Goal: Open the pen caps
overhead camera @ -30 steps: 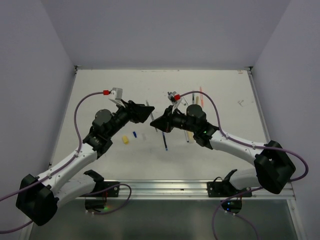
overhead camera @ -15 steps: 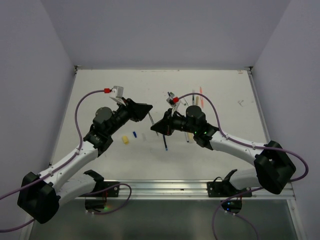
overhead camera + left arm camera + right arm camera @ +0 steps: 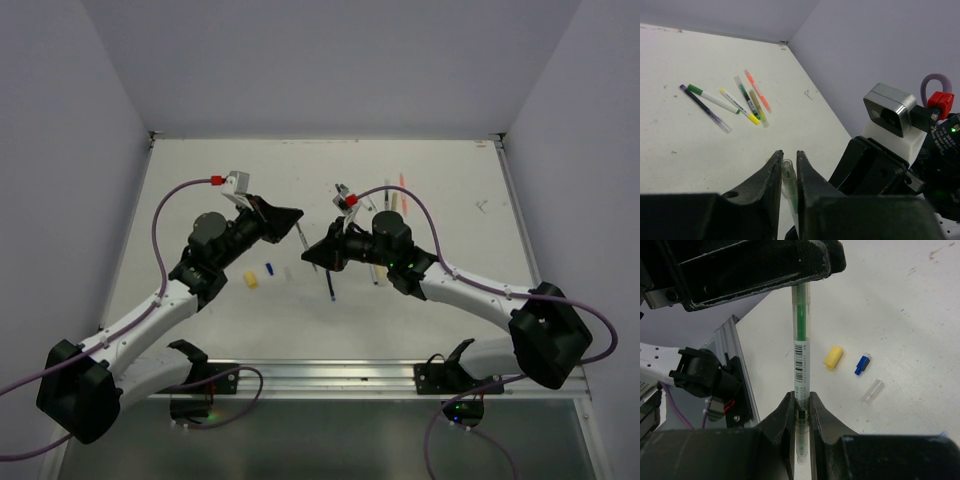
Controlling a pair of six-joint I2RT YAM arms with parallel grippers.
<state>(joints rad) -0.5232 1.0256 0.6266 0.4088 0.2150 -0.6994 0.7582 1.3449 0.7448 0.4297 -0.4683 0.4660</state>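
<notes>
Next, my right gripper lets go of the green pen beside the blue pen [image 3: 360, 273] near the yellow one, facing the loose caps.
A green pen [image 3: 801, 340] with a barcode label hangs in the air between the two arms. My right gripper [image 3: 801, 396] is shut on its lower barrel. My left gripper [image 3: 788, 154] is shut on the pen's clear cap [image 3: 786, 167], with one finger against each side. From above, the left gripper [image 3: 298, 222] and the right gripper [image 3: 308, 255] meet tip to tip over the table's middle. Three loose caps lie below: yellow [image 3: 833, 357], blue [image 3: 862, 364] and clear [image 3: 873, 390].
Several pens [image 3: 740, 100] lie grouped at the back right of the white table [image 3: 680, 145], among them an orange one [image 3: 757, 90] and a purple one [image 3: 705, 107]. A blue pen [image 3: 330, 283] lies under the right arm. Purple walls enclose the table.
My left gripper has closed from wide open onto the pen's cap and moved slightly up and left. The right gripper has kept its hold on the pen.
</notes>
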